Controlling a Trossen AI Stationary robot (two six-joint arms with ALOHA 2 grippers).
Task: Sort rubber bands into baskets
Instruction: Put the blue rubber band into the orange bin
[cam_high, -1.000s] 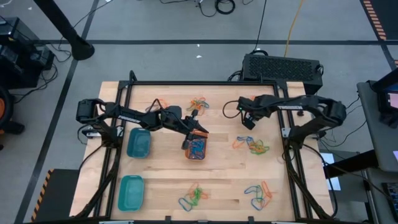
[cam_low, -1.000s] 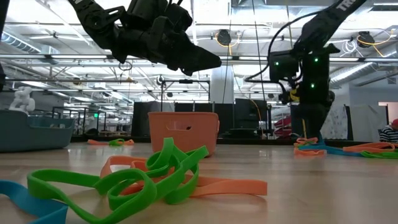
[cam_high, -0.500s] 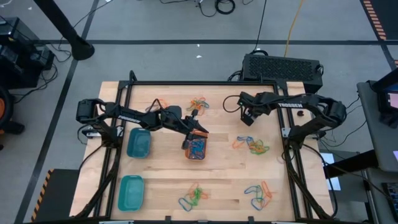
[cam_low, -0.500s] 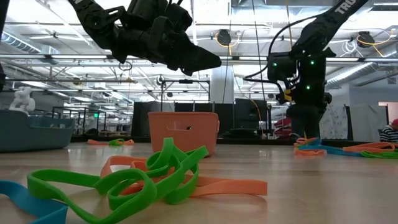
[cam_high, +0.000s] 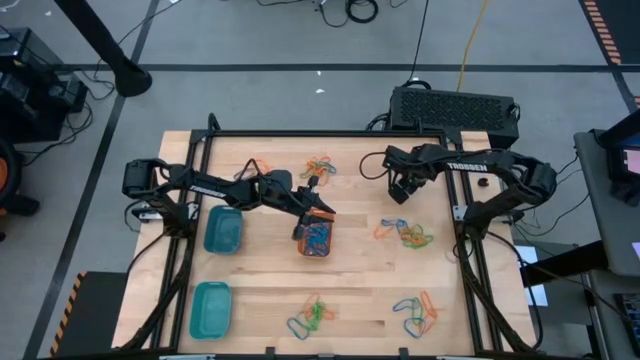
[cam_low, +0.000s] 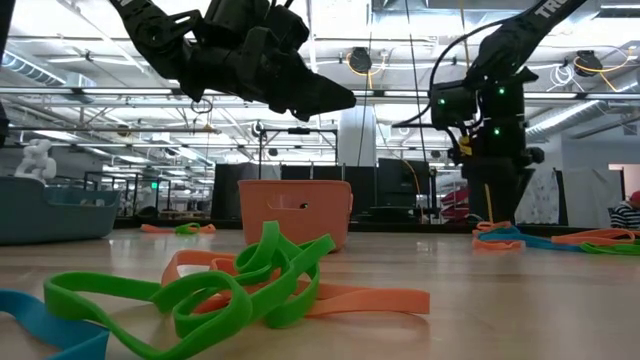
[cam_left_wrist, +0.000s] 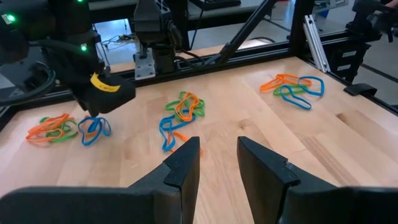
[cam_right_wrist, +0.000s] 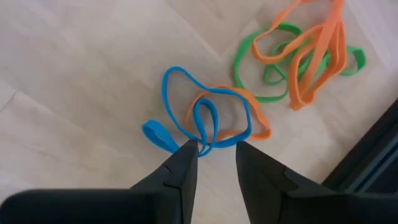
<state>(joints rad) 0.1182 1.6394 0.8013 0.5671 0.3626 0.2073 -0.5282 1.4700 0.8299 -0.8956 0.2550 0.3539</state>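
Observation:
Next, I pinch only the blue rubber band's small inner loop (cam_right_wrist: 205, 116) with my right gripper and lift it clear, because the blue rubber band lies across the orange rubber band.
My right gripper (cam_right_wrist: 217, 144) hangs over the table's far right part (cam_high: 400, 190), part open above a blue rubber band (cam_right_wrist: 186, 106). An orange band (cam_right_wrist: 252, 118) is tangled with the blue one. Beside them, a green and orange pile (cam_right_wrist: 298, 56) lies on the wood. My left gripper (cam_high: 320, 212) hovers above the far end of the orange basket (cam_low: 295, 210). It is part open and empty in the left wrist view (cam_left_wrist: 217, 142). The basket (cam_high: 300, 240) has several bands in it. My right gripper holds its two fingertips apart over the blue band, coming from above and pointing down. The band lies on the table below the fingers (cam_left_wrist: 93, 127).
Two teal baskets (cam_high: 223, 229) (cam_high: 211, 308) stand at the table's left. More band piles lie at the far middle (cam_high: 318, 165), right (cam_high: 405, 234), near middle (cam_high: 313, 313) and near right (cam_high: 418, 312). A black frame (cam_high: 320, 133) borders the table.
My right gripper has risen and gone a little toward the table's far edge, opening above the blue band. My left arm has kept still.

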